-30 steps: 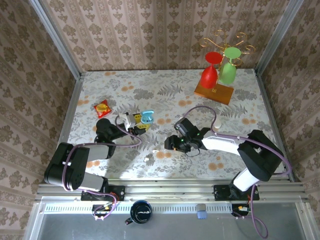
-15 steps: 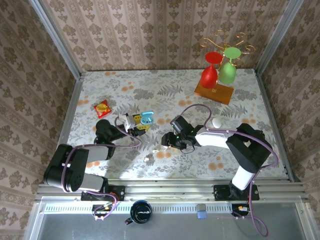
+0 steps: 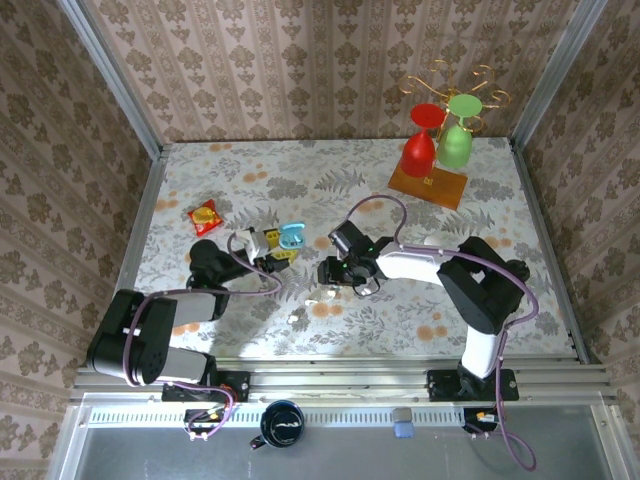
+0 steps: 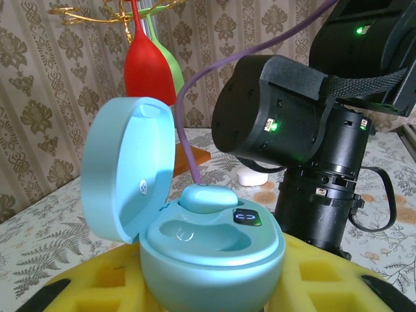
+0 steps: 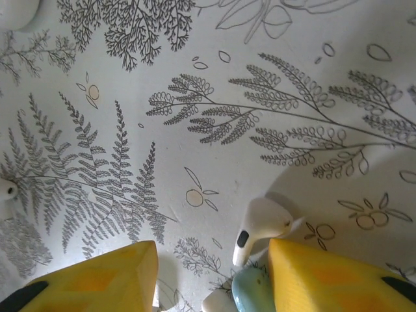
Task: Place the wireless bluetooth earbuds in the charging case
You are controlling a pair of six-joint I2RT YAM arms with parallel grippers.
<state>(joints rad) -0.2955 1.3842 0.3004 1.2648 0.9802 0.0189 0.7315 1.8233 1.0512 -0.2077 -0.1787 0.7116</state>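
A white earbud crowds the light-blue earbud at the finger of my right gripper, so next I line up my right gripper's fingers around the light-blue earbud (image 5: 252,290) and take it alone.
A white earbud (image 5: 260,227) lies on the patterned table, touching the inner edge of the right-hand yellow finger (image 5: 325,279) of my right gripper (image 5: 209,260), whose jaws stand apart over it. A light-blue earbud (image 5: 253,292) and another white piece (image 5: 218,302) lie between the fingers, close to the camera. A second white earbud (image 5: 6,192) sits far to the left. My left gripper (image 4: 211,296) is shut on an open light-blue case (image 4: 208,240) with one blue earbud seated in it. The white oval charging case (image 4: 253,177) lies on the table behind it, lid down.
A wooden stand with a red and a green wine glass (image 3: 440,150) stands at the back right. A red and yellow packet (image 3: 205,213) lies at the left. A white rounded object (image 5: 16,13) sits beyond the right gripper. Walls enclose three sides.
My right arm has shifted a little and lowered slightly over the white earbuds, and its jaws have narrowed somewhat. The left arm and the blue case have stayed still.
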